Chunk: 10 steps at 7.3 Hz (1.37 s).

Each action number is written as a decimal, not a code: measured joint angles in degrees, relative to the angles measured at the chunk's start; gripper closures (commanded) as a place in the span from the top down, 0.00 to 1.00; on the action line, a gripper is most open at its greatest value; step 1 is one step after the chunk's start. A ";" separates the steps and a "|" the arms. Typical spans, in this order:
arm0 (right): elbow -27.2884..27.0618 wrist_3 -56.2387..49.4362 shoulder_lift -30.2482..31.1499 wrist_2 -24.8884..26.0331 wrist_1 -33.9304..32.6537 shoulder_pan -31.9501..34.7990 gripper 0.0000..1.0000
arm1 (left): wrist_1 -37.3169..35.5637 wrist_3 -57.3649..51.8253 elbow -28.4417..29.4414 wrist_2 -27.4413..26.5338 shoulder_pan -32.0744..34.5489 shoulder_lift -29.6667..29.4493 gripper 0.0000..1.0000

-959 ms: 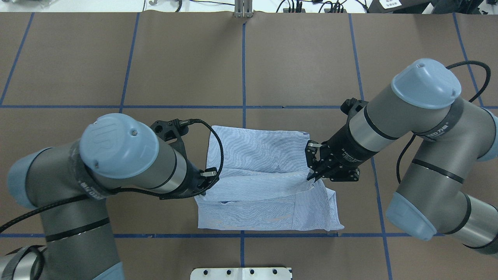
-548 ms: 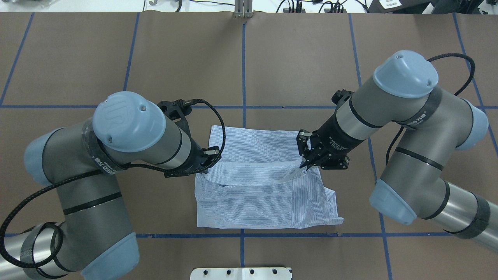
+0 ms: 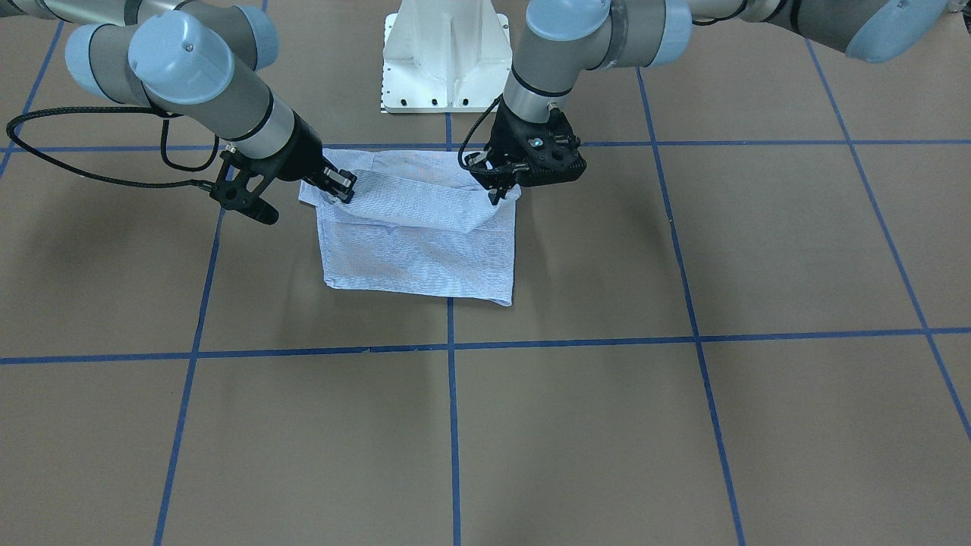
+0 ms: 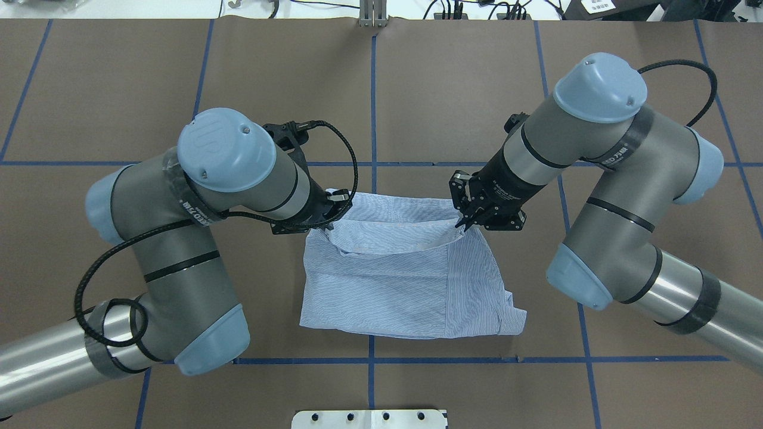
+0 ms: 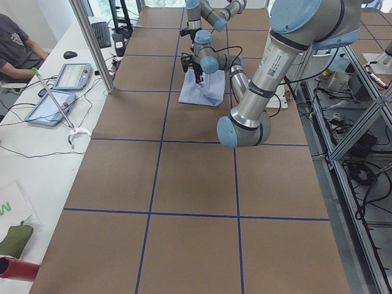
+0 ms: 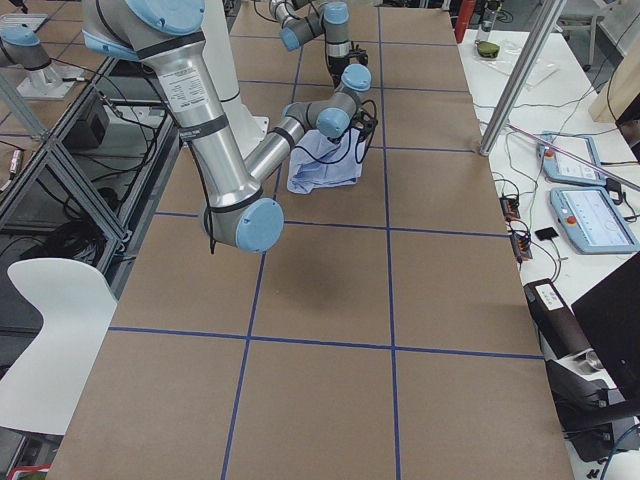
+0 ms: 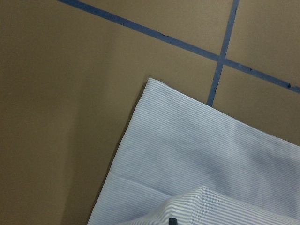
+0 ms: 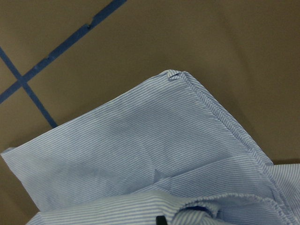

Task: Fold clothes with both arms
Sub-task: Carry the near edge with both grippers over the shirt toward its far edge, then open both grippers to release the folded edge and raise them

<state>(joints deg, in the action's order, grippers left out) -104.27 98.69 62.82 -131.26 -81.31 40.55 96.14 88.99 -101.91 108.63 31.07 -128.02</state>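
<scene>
My left gripper has a lifted fold to place. It will release the fold on the shirt's flat lower part, just inside its side edge [image 7: 145, 159].
The light-blue striped shirt [image 4: 387, 286] lies partly folded mid-table, also seen in the front view [image 3: 417, 258] and small in both side views [image 5: 202, 92] [image 6: 320, 165]. Its lifted fold sags between the two grippers. My left gripper [image 4: 331, 223] [image 3: 497, 193] is shut on the fold's left end, its fingers mostly hidden under the wrist from overhead. My right gripper [image 4: 462, 225] [image 3: 341, 189] is shut on the fold's right end. Both wrist views look down on flat striped cloth [image 7: 211, 154] [image 8: 140, 154] with a raised fold at the bottom edge.
The brown table cover carries blue tape lines [image 4: 372, 107]. The white pedestal base [image 4: 369, 419] [image 3: 447, 61] stands at the near edge. A seated person [image 5: 15, 46] and tablets [image 5: 61, 92] [image 6: 590, 215] are at a side bench beyond the table's far edge.
Both grippers have moved away from the robot's base with the shirt's held edge, drawing the fold over the far part of the shirt. Both stay shut.
</scene>
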 measured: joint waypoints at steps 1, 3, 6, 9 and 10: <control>1.47 0.01 -0.81 0.31 0.06 0.02 0.00 | 1.70 -0.05 1.99 0.00 0.36 -0.45 0.00; 4.46 0.03 -1.66 0.80 0.11 0.00 0.00 | 2.91 -0.18 4.51 -0.06 0.97 -1.06 0.00; 5.81 0.17 -1.19 0.92 0.02 0.04 0.00 | 7.37 -0.16 10.64 -0.16 1.76 -3.34 0.00; 7.03 0.27 -1.18 0.92 0.07 0.05 0.27 | 8.55 -0.22 13.38 -0.17 1.96 -3.71 0.00; 7.74 0.34 -1.21 0.98 0.11 0.08 0.52 | 8.59 -0.27 13.91 -0.17 1.97 -3.73 0.00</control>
<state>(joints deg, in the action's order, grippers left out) -96.53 99.03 61.61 -130.29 -81.20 40.64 104.74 88.72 -88.00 108.46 33.04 -131.74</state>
